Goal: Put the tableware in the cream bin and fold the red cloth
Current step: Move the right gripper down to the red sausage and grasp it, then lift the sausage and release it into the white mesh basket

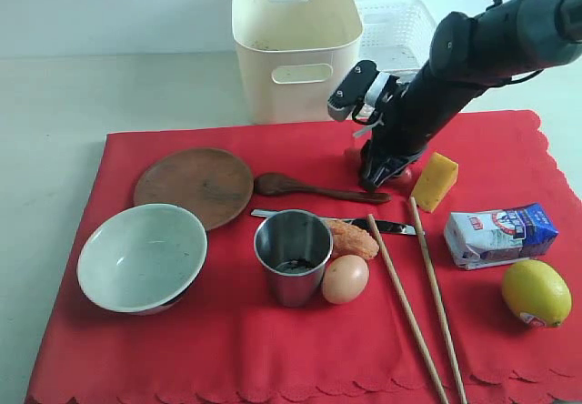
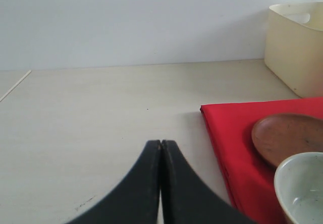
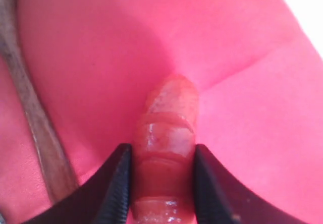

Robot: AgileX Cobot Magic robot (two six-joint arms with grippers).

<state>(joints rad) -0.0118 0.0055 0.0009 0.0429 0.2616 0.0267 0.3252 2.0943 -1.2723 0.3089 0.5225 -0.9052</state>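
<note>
The red sausage, now held at the cloth by the spoon, will drop from my right gripper's fingers as I let go of it inside the white lattice basket (image 1: 370, 61), close to the cream bin.
The red cloth (image 1: 227, 349) lies flat with a brown wooden plate (image 1: 194, 186), a pale bowl (image 1: 141, 257), a steel cup (image 1: 293, 257), a dark spoon (image 1: 309, 188), a knife (image 1: 391, 227) and two chopsticks (image 1: 409, 313) on it. The cream bin (image 1: 296, 49) stands behind the cloth. My right gripper (image 1: 376, 178) points down at the cloth just right of the spoon's handle, its jaws pressed against both sides of a glossy red sausage (image 3: 166, 148). My left gripper (image 2: 161, 143) is shut and empty over bare table, left of the cloth's corner (image 2: 237, 148).
A white lattice basket (image 1: 396, 31) stands right of the bin. On the cloth's right side are cheese (image 1: 435, 181), a milk carton (image 1: 498, 234) and a lemon (image 1: 536, 292). An egg (image 1: 346, 278) and an orange-brown food piece (image 1: 353, 238) sit beside the cup.
</note>
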